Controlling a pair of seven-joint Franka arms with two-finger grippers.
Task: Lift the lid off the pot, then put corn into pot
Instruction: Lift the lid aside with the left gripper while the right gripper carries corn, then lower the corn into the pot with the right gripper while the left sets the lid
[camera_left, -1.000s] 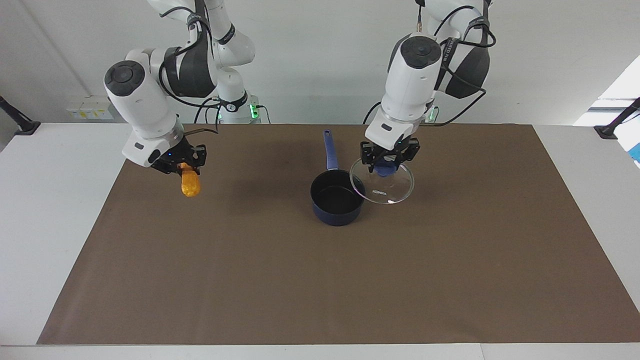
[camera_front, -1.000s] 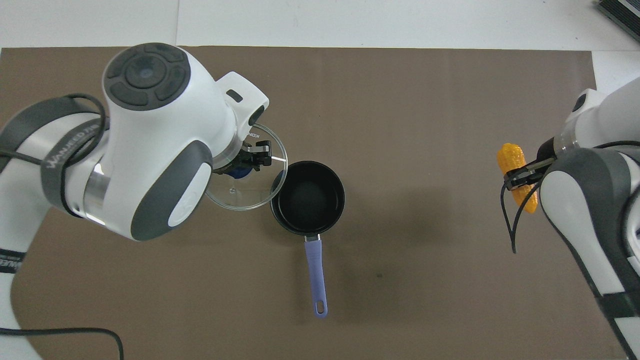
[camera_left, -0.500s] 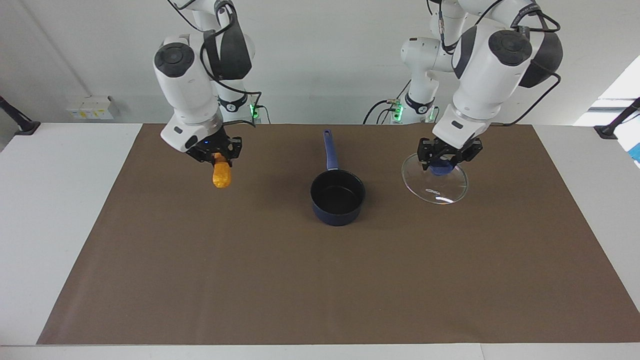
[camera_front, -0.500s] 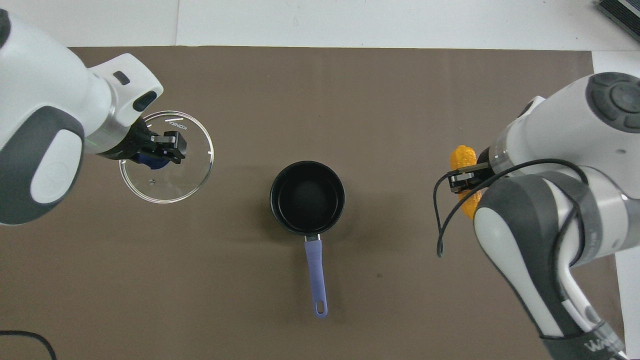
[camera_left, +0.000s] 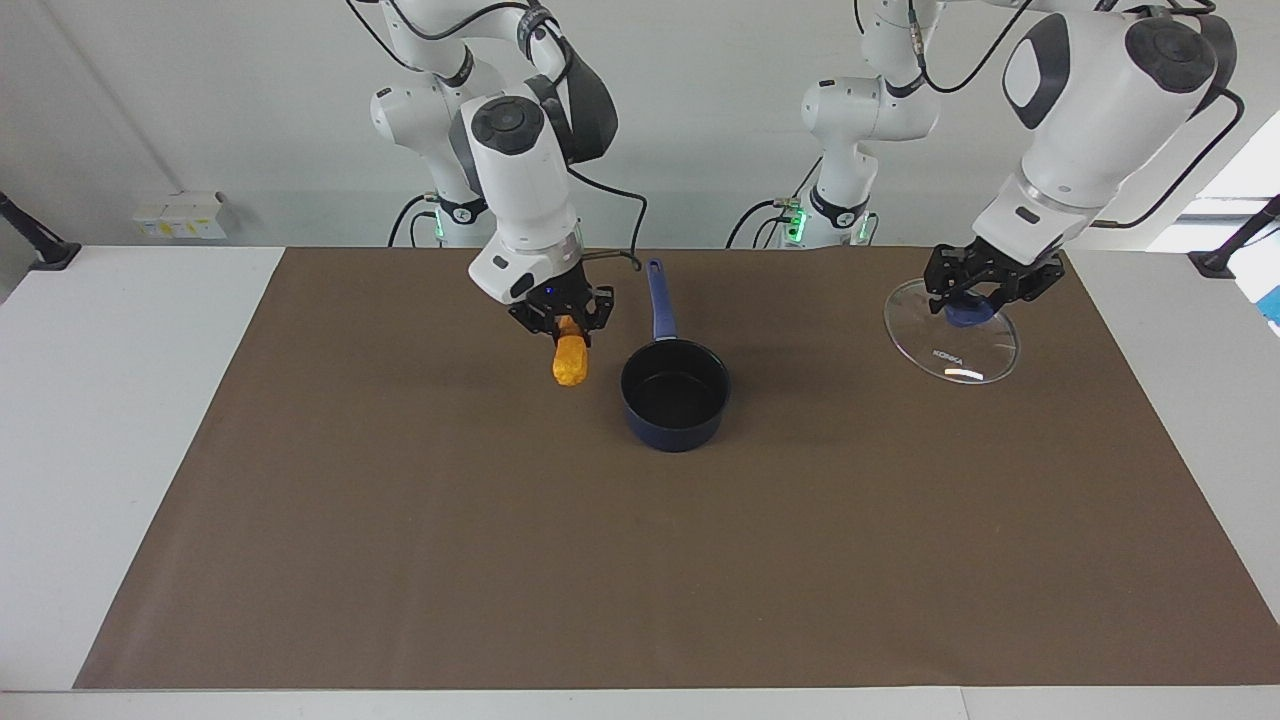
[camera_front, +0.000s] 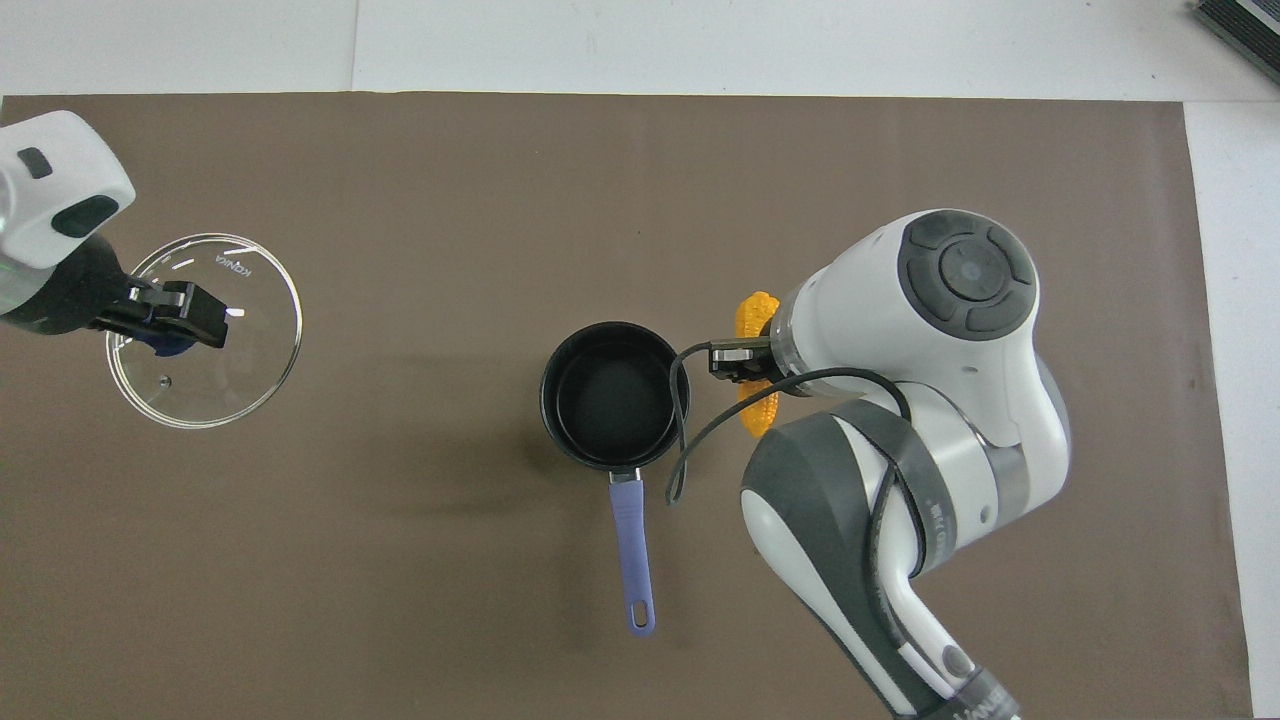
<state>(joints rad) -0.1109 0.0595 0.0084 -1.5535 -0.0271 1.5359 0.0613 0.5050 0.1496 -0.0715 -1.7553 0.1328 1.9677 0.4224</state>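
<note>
I will release the glass lid from my left gripper on the bare brown mat across the pot from the corn (camera_front: 253, 445).
The dark blue pot (camera_left: 675, 397) stands open on the brown mat, black inside, its long blue handle (camera_left: 659, 298) pointing toward the robots; it also shows in the overhead view (camera_front: 614, 394). My right gripper (camera_left: 561, 322) is shut on the orange-yellow corn (camera_left: 571, 361), which hangs in the air just beside the pot toward the right arm's end; the corn shows in the overhead view (camera_front: 755, 368). My left gripper (camera_left: 975, 297) is shut on the blue knob of the glass lid (camera_left: 950, 335), held tilted over the mat at the left arm's end; the lid shows in the overhead view (camera_front: 205, 330).
The brown mat (camera_left: 640, 560) covers most of the white table (camera_left: 110, 400). A loose black cable (camera_front: 690, 430) hangs from my right wrist close to the pot's rim.
My right gripper has carried the corn from the right arm's end to just beside the pot. My left gripper has carried the lid farther from the pot toward the left arm's end.
</note>
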